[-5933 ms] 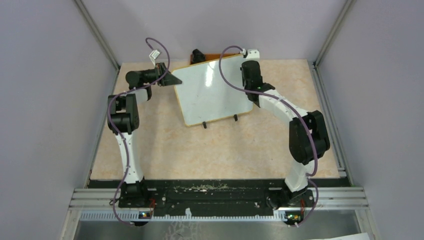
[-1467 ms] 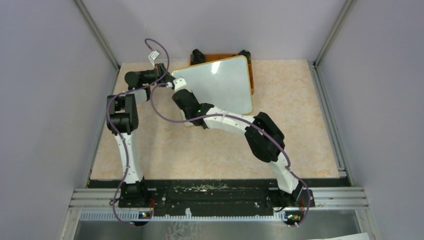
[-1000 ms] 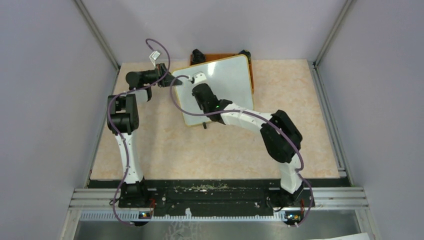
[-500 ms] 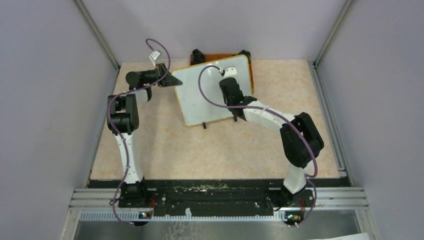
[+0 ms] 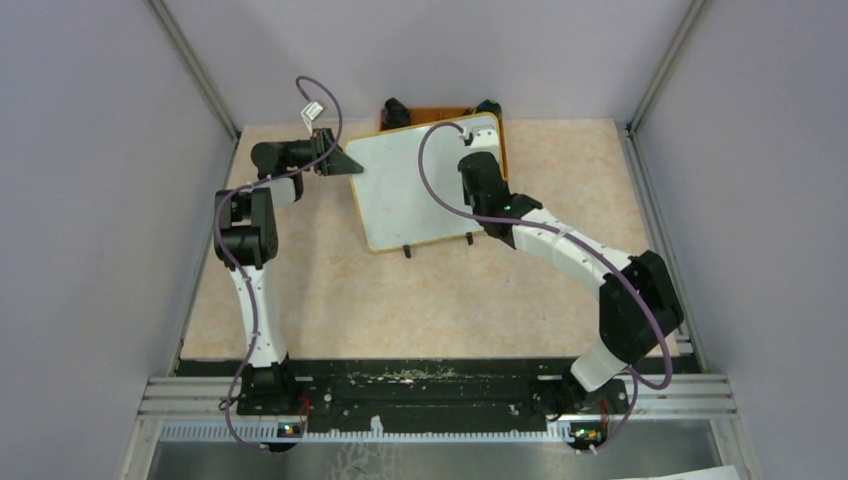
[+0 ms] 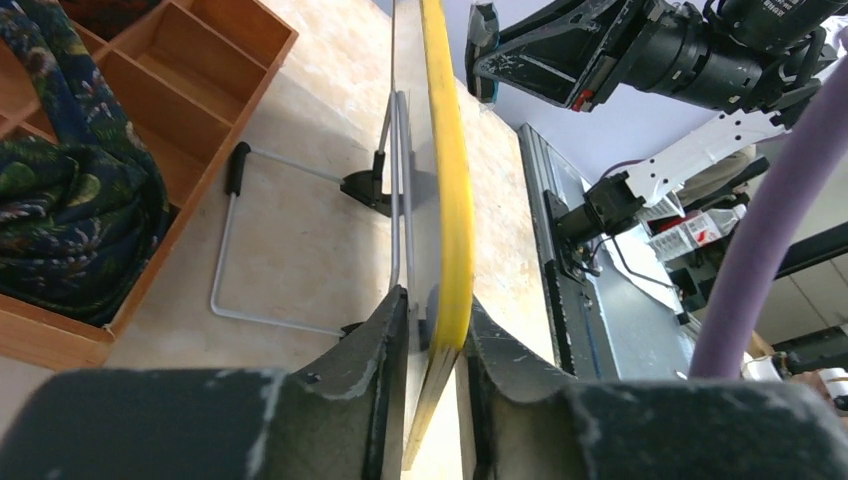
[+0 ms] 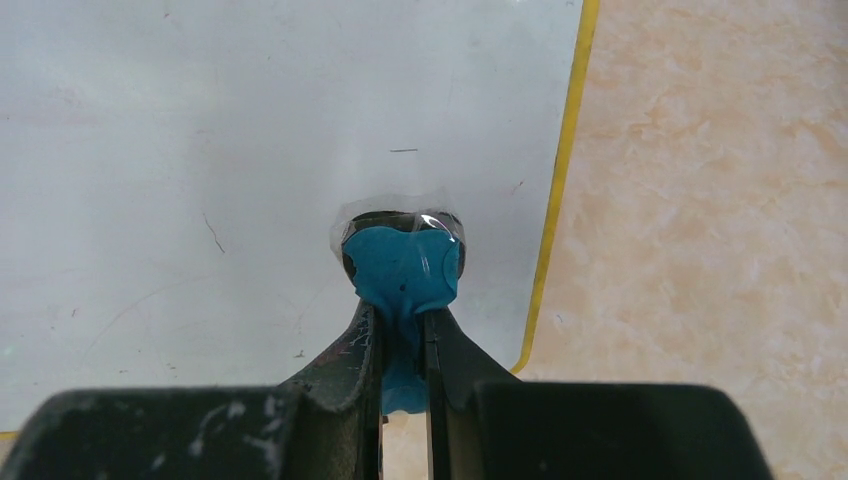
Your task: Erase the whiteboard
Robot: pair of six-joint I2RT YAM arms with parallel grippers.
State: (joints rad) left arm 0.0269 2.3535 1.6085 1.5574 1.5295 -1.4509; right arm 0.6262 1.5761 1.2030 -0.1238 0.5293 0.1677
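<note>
My right gripper needs to set the blue eraser, now lifted clear of the whiteboard's surface, down on the beige tabletop [image 5: 468, 312] between the whiteboard and the dark front edge.
The whiteboard [image 5: 410, 190] stands tilted at the back of the table on two black feet, and its face shows only faint smudges. My left gripper [image 5: 342, 160] is shut on the board's left edge, and in the left wrist view [image 6: 435, 322] the jaws pinch the yellow frame [image 6: 447, 180]. My right gripper [image 5: 479, 150] is over the board's lower right part, shut on a blue eraser [image 7: 402, 265]. The eraser is lifted clear of the white surface [image 7: 200, 140], close to the yellow right edge [image 7: 562, 170].
An orange wooden tray [image 5: 440, 113] sits behind the board and holds a dark patterned cloth [image 6: 60, 200]. The board's wire stand [image 6: 290, 245] rests on the beige tabletop [image 5: 400, 300]. Grey walls close in the left, right and back.
My right gripper has swept the eraser from the board's left side across to its lower right. The left gripper and the board have stayed put.
</note>
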